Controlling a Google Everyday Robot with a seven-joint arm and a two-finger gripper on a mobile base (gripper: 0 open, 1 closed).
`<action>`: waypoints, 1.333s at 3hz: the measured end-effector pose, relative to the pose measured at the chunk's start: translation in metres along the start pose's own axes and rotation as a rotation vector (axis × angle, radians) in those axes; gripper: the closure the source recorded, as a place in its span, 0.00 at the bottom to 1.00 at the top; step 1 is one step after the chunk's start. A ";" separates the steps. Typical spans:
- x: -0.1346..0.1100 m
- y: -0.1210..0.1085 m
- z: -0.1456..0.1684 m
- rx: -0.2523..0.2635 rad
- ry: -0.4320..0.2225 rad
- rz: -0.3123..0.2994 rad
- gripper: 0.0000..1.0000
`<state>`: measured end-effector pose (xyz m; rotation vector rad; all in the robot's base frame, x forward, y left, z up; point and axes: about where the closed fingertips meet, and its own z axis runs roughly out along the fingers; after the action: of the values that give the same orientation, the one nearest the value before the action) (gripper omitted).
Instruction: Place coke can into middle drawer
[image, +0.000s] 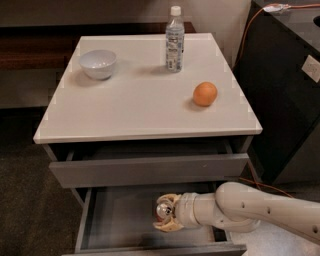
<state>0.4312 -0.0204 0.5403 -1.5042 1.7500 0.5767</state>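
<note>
Next, the gripper should lower the coke can, now still held well above the drawer's bottom, and release it around the centre of the open middle drawer's grey bottom (153, 220).
The coke can (162, 210) shows only its silver top and a bit of red, held between the fingers of my gripper (163, 214). The gripper is shut on the can and reaches in from the right, over the bottom of the open middle drawer (117, 220). That drawer is a dark grey tray pulled out beneath the white cabinet top. The can is over the drawer floor, right of its middle. I cannot tell whether it touches the floor.
The top drawer (150, 170) is slightly ajar above the gripper. On the white cabinet top (140, 110) stand a white bowl (98, 63), a clear water bottle (174, 40) and an orange (205, 94). A dark cabinet (290, 100) stands at the right.
</note>
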 end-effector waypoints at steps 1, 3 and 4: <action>0.013 0.007 0.032 -0.019 -0.009 0.017 1.00; 0.029 0.015 0.065 -0.019 -0.021 -0.005 1.00; 0.039 0.014 0.077 -0.017 -0.005 -0.014 0.86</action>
<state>0.4349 0.0151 0.4602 -1.5245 1.7339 0.5895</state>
